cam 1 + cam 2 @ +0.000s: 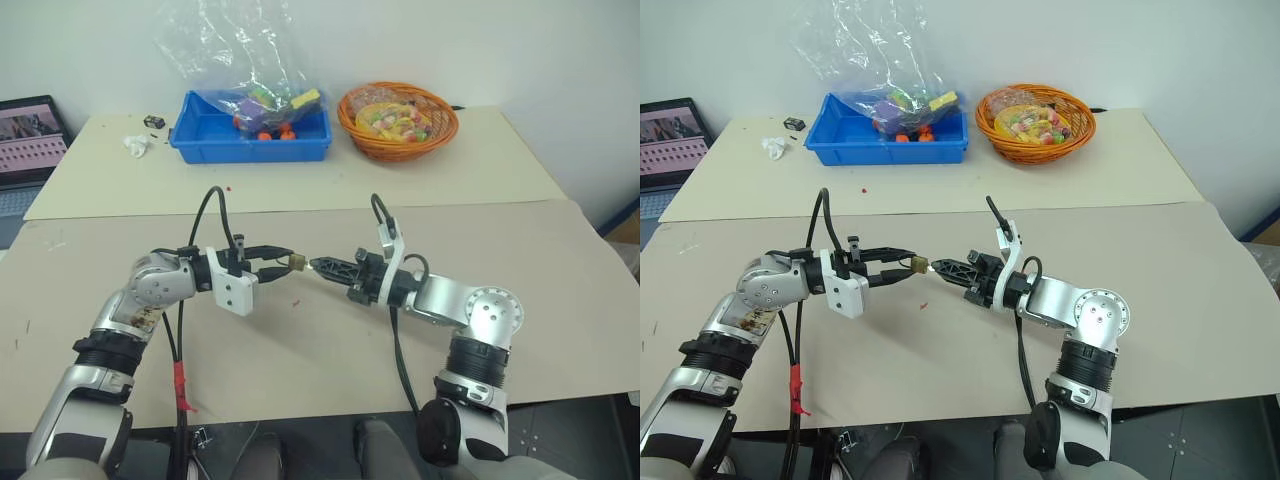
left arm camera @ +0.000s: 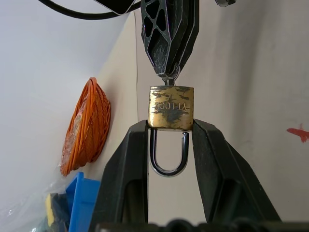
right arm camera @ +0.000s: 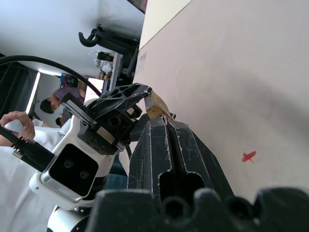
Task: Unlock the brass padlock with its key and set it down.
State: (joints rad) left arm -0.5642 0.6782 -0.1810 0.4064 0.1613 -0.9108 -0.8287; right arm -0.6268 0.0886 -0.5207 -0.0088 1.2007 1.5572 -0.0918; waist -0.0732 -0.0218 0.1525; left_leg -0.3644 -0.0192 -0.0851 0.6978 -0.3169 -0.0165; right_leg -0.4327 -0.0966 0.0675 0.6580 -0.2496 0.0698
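The shackle points back between my left gripper's fingers. Next, my right gripper lets go of the key and takes the padlock's body (image 1: 297,262), so that my left gripper is freed.
The brass padlock (image 2: 170,108) hangs a little above the cardboard-covered table (image 1: 330,360), near the middle. My left gripper (image 1: 288,263) is shut on it, one black finger (image 2: 130,164) on each side of its body. Its silvery shackle (image 2: 167,159) points back toward the left wrist. From the right, my right gripper (image 1: 318,265) meets the padlock's bottom face, shut on the key (image 2: 170,80). Just a small silvery bit of the key shows between its tips and the lock. In the right wrist view the padlock (image 3: 155,107) sits just past the right gripper (image 3: 168,122).
At the back of the table stand a blue bin (image 1: 250,128) with toys and a clear bag, and an orange basket (image 1: 397,120). A laptop (image 1: 30,140) sits far left, near crumpled paper (image 1: 136,145). People show in the background (image 3: 53,104).
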